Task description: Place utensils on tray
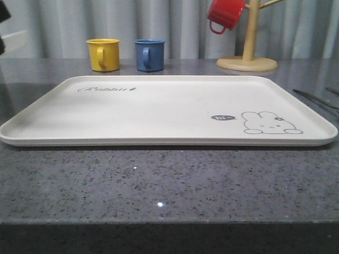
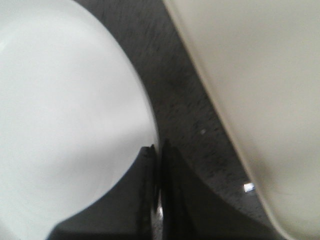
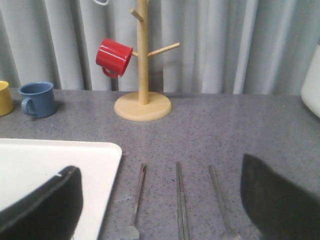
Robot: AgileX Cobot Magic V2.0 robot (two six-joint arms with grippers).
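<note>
Next, my left gripper lets go of the white plate over the Rabbit lettering on the cream tray (image 1: pixel 104 105).
The cream tray (image 1: pixel 159 114) with a rabbit drawing lies flat in the middle of the table, with nothing on it. Three silver utensils lie side by side on the stone to its right: one slim handle (image 3: pixel 137 195), the paired chopsticks (image 3: pixel 180 200) and another handle (image 3: pixel 219 197). Their working ends are cut off by the frame. They appear as thin dark lines (image 1: pixel 313 98) in the front view. My right gripper (image 3: pixel 157 167) is open and wide, well above the utensils, with the tray corner (image 3: pixel 60 157) beside one finger in its view. My left gripper (image 2: pixel 157 150) is shut on the rim of a white plate, over the gap between the plate (image 2: pixel 60 100) and the tray edge (image 2: pixel 270 80).
A yellow mug (image 1: pixel 103 54) and a blue mug (image 1: pixel 149 54) stand behind the tray. A wooden mug tree (image 1: pixel 248 58) at the back right carries a red mug (image 1: pixel 225 14). A grey curtain closes the back. A white object (image 3: pixel 313 82) sits at the far right.
</note>
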